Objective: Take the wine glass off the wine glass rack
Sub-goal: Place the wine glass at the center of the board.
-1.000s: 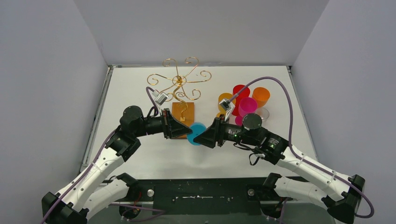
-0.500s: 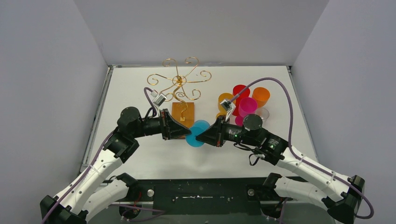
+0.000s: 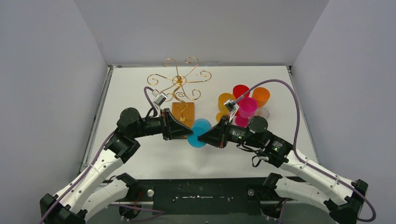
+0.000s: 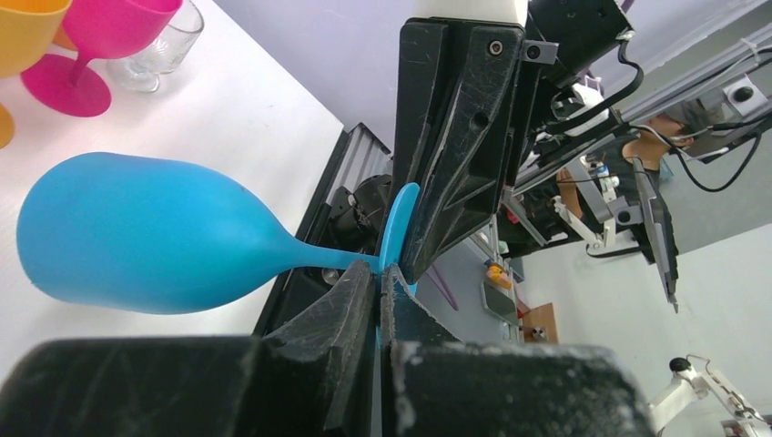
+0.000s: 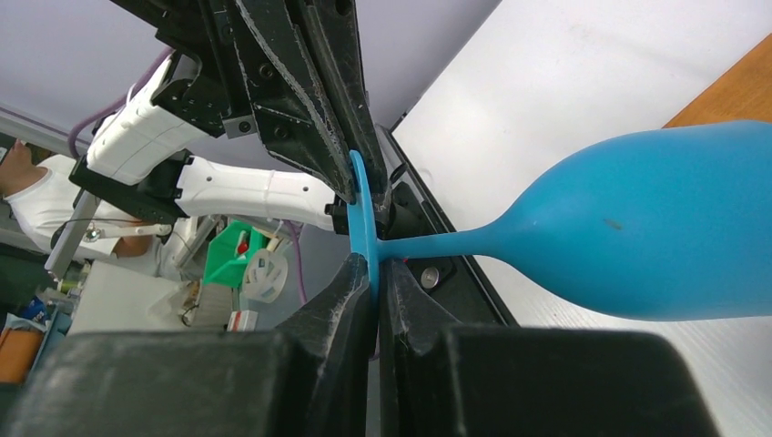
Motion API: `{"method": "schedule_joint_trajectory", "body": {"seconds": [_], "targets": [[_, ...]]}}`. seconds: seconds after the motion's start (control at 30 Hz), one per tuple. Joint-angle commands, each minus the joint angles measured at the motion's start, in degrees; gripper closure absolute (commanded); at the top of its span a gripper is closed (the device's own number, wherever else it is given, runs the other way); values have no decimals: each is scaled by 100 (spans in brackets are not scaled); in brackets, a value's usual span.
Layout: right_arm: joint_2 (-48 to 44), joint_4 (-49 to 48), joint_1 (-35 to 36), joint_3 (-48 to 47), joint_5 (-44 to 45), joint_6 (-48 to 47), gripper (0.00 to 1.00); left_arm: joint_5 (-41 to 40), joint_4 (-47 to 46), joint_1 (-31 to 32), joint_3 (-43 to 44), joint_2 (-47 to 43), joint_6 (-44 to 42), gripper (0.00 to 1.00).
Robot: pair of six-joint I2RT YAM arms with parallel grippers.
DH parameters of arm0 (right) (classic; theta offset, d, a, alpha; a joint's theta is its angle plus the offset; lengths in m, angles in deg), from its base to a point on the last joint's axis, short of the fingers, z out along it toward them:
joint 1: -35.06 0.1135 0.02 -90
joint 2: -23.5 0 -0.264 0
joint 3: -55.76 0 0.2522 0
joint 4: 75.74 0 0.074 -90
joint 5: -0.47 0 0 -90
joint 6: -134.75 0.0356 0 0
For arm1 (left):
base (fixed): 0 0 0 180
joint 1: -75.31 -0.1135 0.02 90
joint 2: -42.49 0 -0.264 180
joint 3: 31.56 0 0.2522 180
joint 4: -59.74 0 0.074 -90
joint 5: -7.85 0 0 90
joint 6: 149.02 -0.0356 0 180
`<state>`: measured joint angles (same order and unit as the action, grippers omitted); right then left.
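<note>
My left fingers pinch only the wine glass foot's edge, so they should grip the foot (image 4: 395, 231) deeper while my right gripper steadies it.
The blue wine glass (image 3: 200, 133) hangs upside down between my two grippers, above the table in front of the wine glass rack (image 3: 180, 81) and off its gold wire arms. My left gripper (image 3: 188, 131) is shut on the glass's flat foot (image 4: 399, 226) from the left. My right gripper (image 3: 201, 134) is shut on the same foot (image 5: 361, 218) from the right. In the left wrist view the bowl (image 4: 146, 235) points left. In the right wrist view the bowl (image 5: 655, 232) points right. The rack's arms carry no glass.
The rack's orange-brown wooden base (image 3: 183, 113) lies just behind the grippers. Several glasses stand at the right: an orange one (image 3: 226, 101), a red one (image 3: 241, 91), a pink one (image 3: 247, 106), another orange one (image 3: 261, 95) and a clear one (image 3: 263, 113).
My right arm has risen slightly, with its fingers now shut on the glass's foot. The blue glass shifted slightly right. The left arm barely moved.
</note>
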<state>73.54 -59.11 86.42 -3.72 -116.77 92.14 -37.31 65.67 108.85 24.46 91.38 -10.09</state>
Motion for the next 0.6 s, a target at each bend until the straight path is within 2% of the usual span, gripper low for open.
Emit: {"method": "schedule_joint_trajectory", "body": {"seconds": [0.0, 0.27, 0.53, 0.57], "targets": [[-239, -859, 59, 95, 14, -65, 100, -169, -381, 134, 112, -14, 209, 100], [-339, -770, 64, 107, 6, -115, 100, -335, -819, 244, -130, 119, 518, 100], [-322, -509, 50, 83, 400, -195, 100, -363, -699, 294, 13, 256, 388, 100], [-319, -535, 50, 100, 408, -175, 100, -325, -638, 294, 45, 285, 353, 97]]}}
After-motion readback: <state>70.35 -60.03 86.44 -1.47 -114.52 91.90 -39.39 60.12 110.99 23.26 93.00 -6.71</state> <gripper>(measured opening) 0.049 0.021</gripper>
